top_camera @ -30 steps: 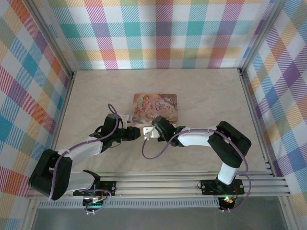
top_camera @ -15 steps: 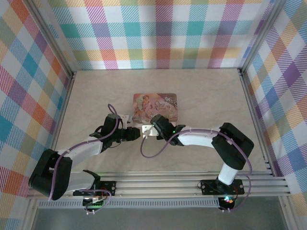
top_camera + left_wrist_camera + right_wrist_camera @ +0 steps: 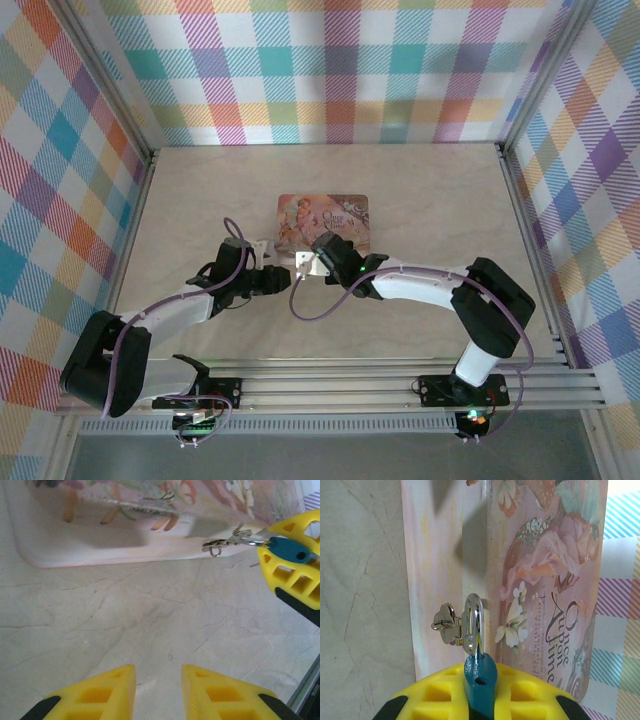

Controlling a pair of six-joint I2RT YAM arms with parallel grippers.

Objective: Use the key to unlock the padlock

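Observation:
My right gripper needs to set the padlock down on bare table (image 3: 435, 245), in the space between the pink tin and that gripper's own side.
The padlock (image 3: 480, 674) has a blue body and a silvery shackle that points up at the pink tin (image 3: 545, 570). My right gripper (image 3: 480, 669) is shut on the blue body. The shackle tip sits beside the tin's small metal hasp (image 3: 446, 625). In the left wrist view the padlock (image 3: 287, 550) shows at the right, pinched in the other arm's yellow fingers (image 3: 292, 577), next to the hasp (image 3: 225, 541). My left gripper (image 3: 158, 672) hangs open over bare table, nothing between its fingers. From above, the left gripper (image 3: 283, 281) and right gripper (image 3: 305, 266) nearly meet in front of the tin (image 3: 325, 222). The key is out of view.
The tin lies flat mid-table, its front wall facing both grippers. Plaid walls close off the back and both sides. A metal rail (image 3: 330, 385) runs along the near edge by the arm bases.
My right gripper has moved a little up and to the left with the padlock, closer to the tin's front. The left arm has stayed where it was.

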